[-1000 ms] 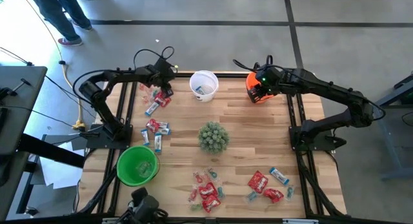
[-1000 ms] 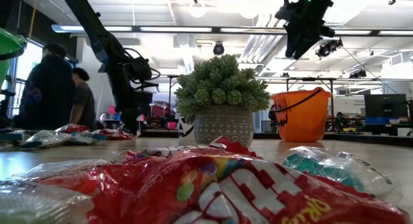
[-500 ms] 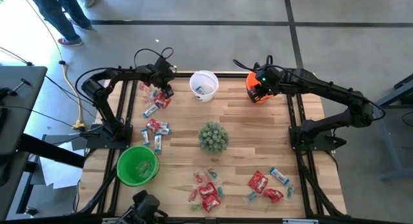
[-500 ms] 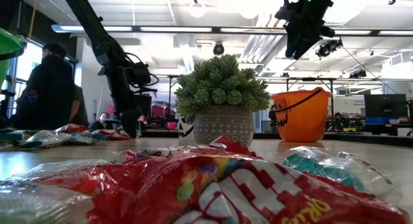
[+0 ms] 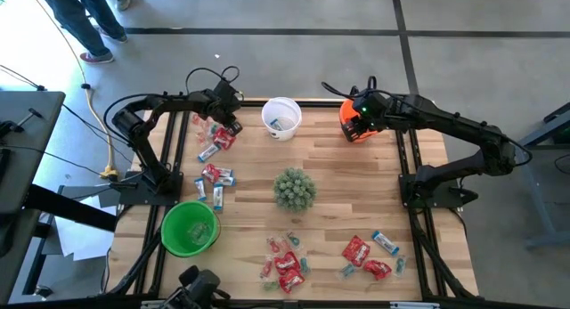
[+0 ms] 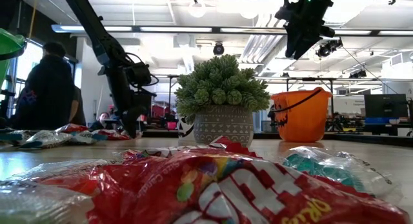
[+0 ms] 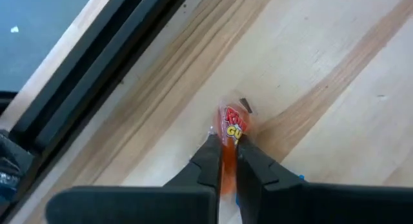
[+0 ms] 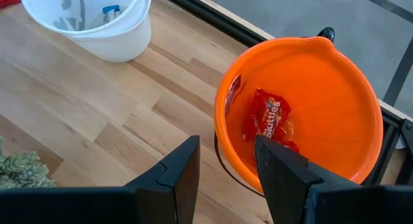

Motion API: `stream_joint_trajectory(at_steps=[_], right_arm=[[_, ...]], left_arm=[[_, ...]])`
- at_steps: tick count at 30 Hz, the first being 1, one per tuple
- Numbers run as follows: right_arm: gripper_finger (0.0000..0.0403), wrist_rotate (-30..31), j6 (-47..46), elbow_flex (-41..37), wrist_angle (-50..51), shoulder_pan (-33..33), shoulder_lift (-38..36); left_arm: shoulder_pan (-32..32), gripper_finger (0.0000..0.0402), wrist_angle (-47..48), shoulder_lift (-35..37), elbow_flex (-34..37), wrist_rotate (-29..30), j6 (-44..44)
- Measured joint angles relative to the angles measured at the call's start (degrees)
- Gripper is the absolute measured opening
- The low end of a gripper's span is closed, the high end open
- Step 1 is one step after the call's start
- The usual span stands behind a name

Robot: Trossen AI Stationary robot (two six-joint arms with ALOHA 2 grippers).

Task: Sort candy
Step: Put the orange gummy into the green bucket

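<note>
Next, my left gripper lets go of the small red-orange packet inside the green bucket point(image 5: 197, 233).
Candy lies in heaps on the wooden table: red and blue-white packets at the far left point(image 5: 216, 135), more at the left point(image 5: 216, 178), and two heaps near the front edge point(image 5: 285, 260) point(image 5: 367, 254). My left gripper point(image 5: 229, 126) is low over the far-left heap, shut on a small red-orange packet point(image 7: 232, 128). My right gripper point(image 8: 226, 162) hangs open above the orange bucket point(image 8: 303, 114), with nothing between its fingers. Red packets point(image 8: 268, 117) lie inside that bucket. My left gripper pinches the small red-orange packet between its two fingertips point(image 7: 210, 153), holding the end nearest the fingers point(image 7: 227, 150). The fingers come from above, pointing down at the wood. The packet's far end point(image 7: 235, 117) sticks out past the tips; I cannot tell whether it is clear of the table.
A white bucket point(image 5: 281, 117) holding a blue-white piece stands at the far middle, and a green bucket point(image 5: 190, 227) near the front left. A potted green spiky plant point(image 5: 294, 189) stands mid-table. The table's dark frame rail point(image 7: 97, 75) runs close beside my left gripper. People stand beyond the far-left corner.
My left gripper has sunk a little, staying low over the far-left heap.
</note>
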State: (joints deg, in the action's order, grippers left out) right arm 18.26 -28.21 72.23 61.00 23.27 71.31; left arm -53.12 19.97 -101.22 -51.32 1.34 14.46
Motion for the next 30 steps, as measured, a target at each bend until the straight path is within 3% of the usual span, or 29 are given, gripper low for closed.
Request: stream_joint_trajectory(at_steps=[6, 13, 16, 19, 23, 30], right_arm=[[0.0144, 0.0, 0.0, 0.0, 0.0, 0.0, 0.0], [0.0144, 0.0, 0.0, 0.0, 0.0, 0.0, 0.0], [0.0144, 0.0, 0.0, 0.0, 0.0, 0.0, 0.0], [0.0144, 0.0, 0.1, 0.0, 0.0, 0.0, 0.0], [0.0144, 0.0, 0.1, 0.0, 0.9, 0.0, 0.0], [0.0144, 0.0, -0.2, 0.0, 5.9, 0.0, 0.0]], left_arm=[[0.9, 0.0003, 2.7, 5.3, 0.6, -0.5, -1.0], [3.1, 0.0001, 5.3, 16.6, 0.3, -1.7, -5.7], [4.7, 0.0001, 8.9, 22.2, 0.3, -5.0, -10.5], [7.1, 0.0001, 14.1, 28.0, 0.3, -12.4, -15.9], [12.5, 0.0, 20.7, 35.9, 0.2, -20.9, -22.4], [28.2, 0.0, 28.8, 47.7, 0.2, -23.5, -38.7]])
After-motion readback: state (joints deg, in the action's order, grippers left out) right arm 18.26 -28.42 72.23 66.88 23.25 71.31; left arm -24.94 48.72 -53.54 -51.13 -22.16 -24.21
